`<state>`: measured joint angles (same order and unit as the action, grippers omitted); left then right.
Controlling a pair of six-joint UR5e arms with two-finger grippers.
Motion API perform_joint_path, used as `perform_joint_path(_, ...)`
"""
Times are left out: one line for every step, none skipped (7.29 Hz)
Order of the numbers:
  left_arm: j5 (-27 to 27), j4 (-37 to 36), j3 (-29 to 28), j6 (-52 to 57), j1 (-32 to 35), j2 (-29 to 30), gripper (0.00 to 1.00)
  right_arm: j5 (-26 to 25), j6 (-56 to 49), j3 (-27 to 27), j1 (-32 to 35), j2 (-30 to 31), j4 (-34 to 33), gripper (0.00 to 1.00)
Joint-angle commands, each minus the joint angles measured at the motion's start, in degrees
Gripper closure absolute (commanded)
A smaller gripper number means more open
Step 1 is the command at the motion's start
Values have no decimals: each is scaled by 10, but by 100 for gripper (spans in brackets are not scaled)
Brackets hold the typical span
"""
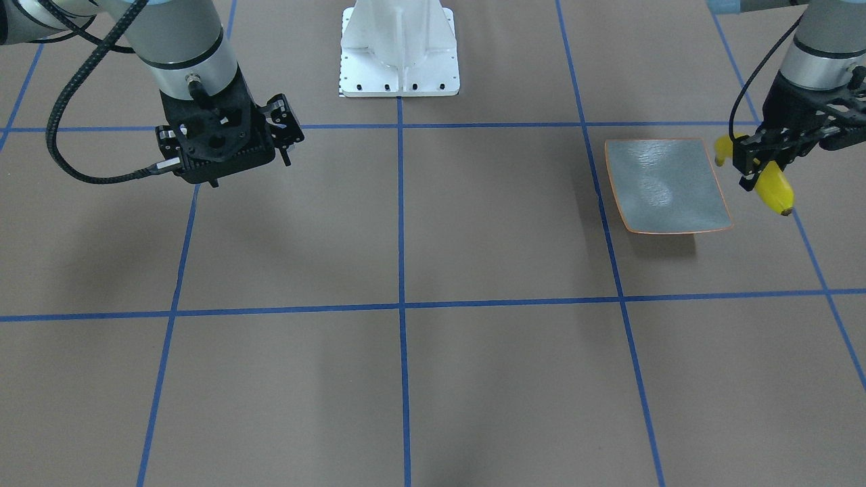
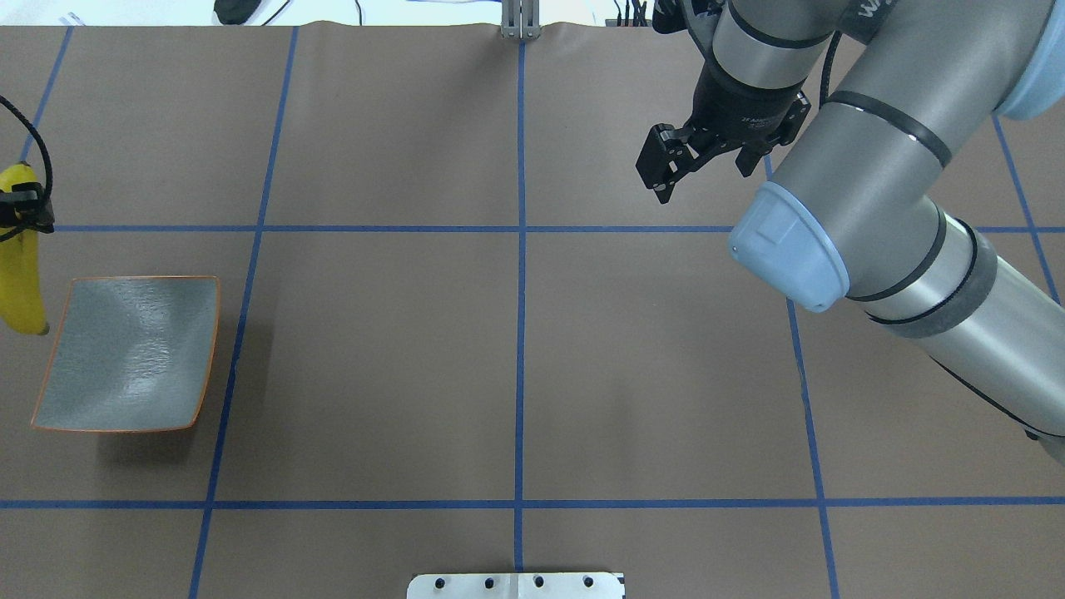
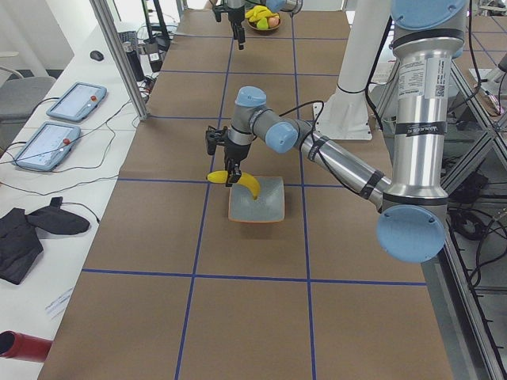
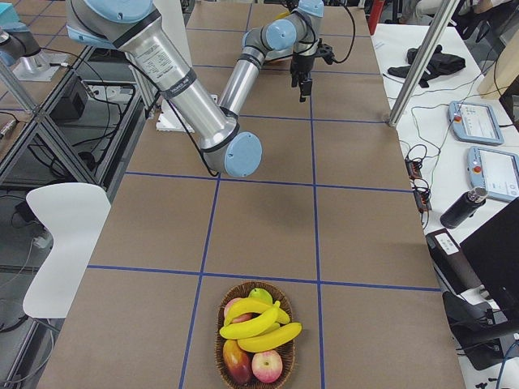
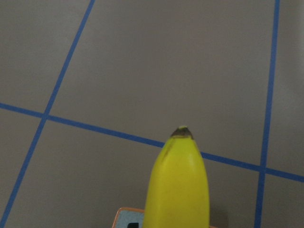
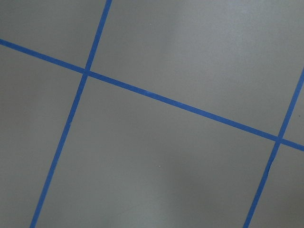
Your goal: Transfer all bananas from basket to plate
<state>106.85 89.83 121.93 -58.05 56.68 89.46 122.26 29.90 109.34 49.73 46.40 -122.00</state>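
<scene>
Next, my left gripper lets go of the banana on the plate's half (image 1: pixel 696 212) that is farthest from the robot's white base plate.
My left gripper (image 1: pixel 751 162) is shut on one yellow banana (image 1: pixel 775 191) and holds it in the air just beside the plate (image 1: pixel 666 186), off its outer edge. The overhead view shows the same banana (image 2: pixel 22 274) next to the plate (image 2: pixel 125 353), which has nothing on it. The left wrist view shows the banana's dark tip (image 5: pixel 180 183) and a corner of the plate (image 5: pixel 124 214). The other bananas (image 4: pixel 258 322) lie in a wicker basket (image 4: pixel 220 355) at the table's far right end. My right gripper (image 2: pixel 703 162) hangs open and empty over bare table.
The basket also holds apples (image 4: pixel 266 365) and other fruit. The robot's white base plate (image 1: pixel 399 67) stands at the table's middle edge. Blue tape lines divide the brown table. My right arm's elbow (image 2: pixel 790 258) juts over the table's right half.
</scene>
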Motion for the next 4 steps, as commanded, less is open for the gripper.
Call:
perform_joint_path(-71, -159, 5, -3, -67, 57, 100, 0, -3, 2, 2, 3, 0, 1)
perform_joint_path(-100, -238, 1, -3, -96, 109, 100, 1, -3, 3, 2, 7, 2, 1)
perform_joint_path(-118, -280, -8, -4, -124, 133, 100, 3, -3, 10, 3, 13, 2, 1)
perform_joint_path(-137, -287, -29, -3, -140, 135, 100, 17, -2, 10, 8, 18, 2, 1)
